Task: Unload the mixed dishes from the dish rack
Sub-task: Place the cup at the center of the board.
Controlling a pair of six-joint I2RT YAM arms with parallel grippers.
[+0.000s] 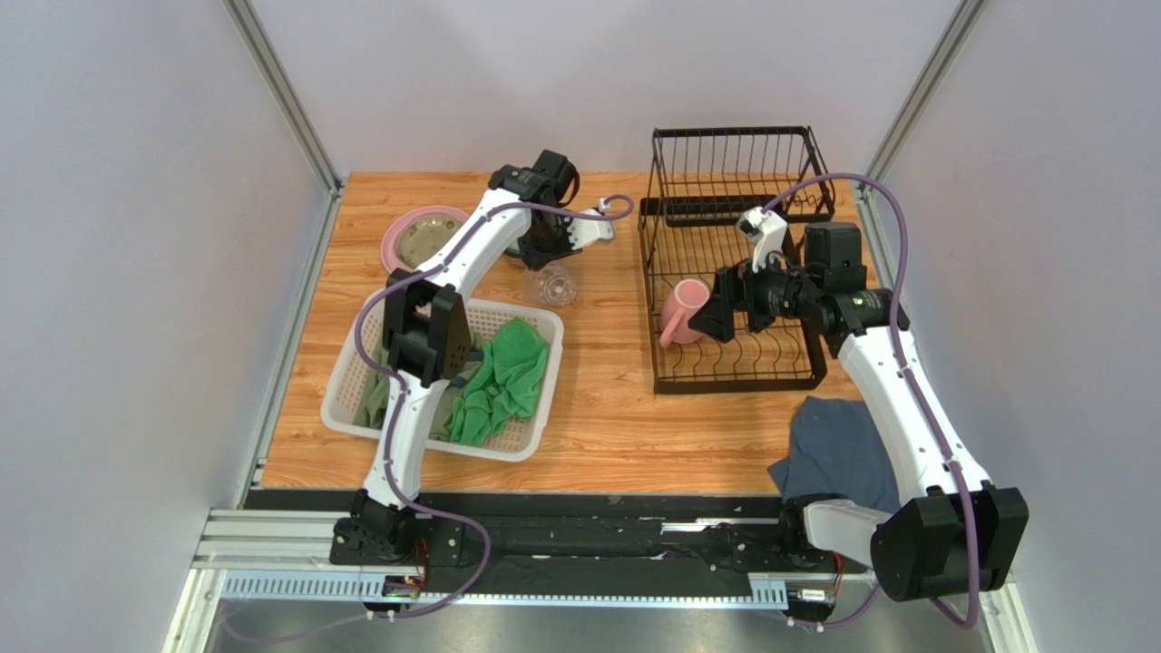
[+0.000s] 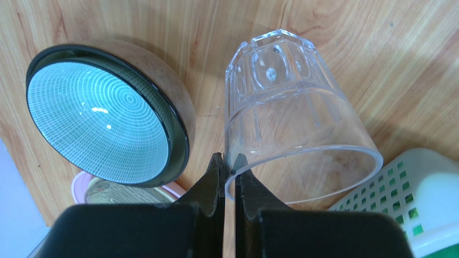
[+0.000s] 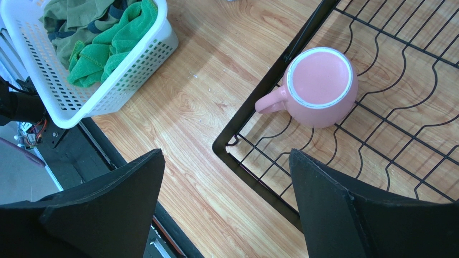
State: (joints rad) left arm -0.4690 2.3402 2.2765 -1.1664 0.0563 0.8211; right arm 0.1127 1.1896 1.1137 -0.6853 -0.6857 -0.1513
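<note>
Next, my left gripper releases the clear glass cup on the table (image 1: 514, 283) (image 2: 235, 144) between the teal bowl and the white mesh basket.
My left gripper (image 2: 230, 171) is shut on the near rim of the clear glass cup (image 2: 291, 118), which is upright over the wooden table; the cup also shows in the top view (image 1: 555, 286). A teal bowl (image 2: 102, 115) with a brown outside sits just left of the cup. A pink plate (image 1: 416, 238) with a smaller plate on it lies at the back left. The pink mug (image 3: 319, 86) stands upside down in the lower tray of the black dish rack (image 1: 654, 367). My right gripper (image 3: 225, 161) is open and empty, above the tray's near left corner, short of the mug.
A white mesh basket (image 1: 357, 408) with green cloths (image 1: 507, 374) sits at the front left, and its corner shows in the left wrist view (image 2: 425, 183). A blue-grey cloth (image 1: 831, 449) lies at the front right. The rack's upper shelf (image 1: 736, 150) shows no dishes.
</note>
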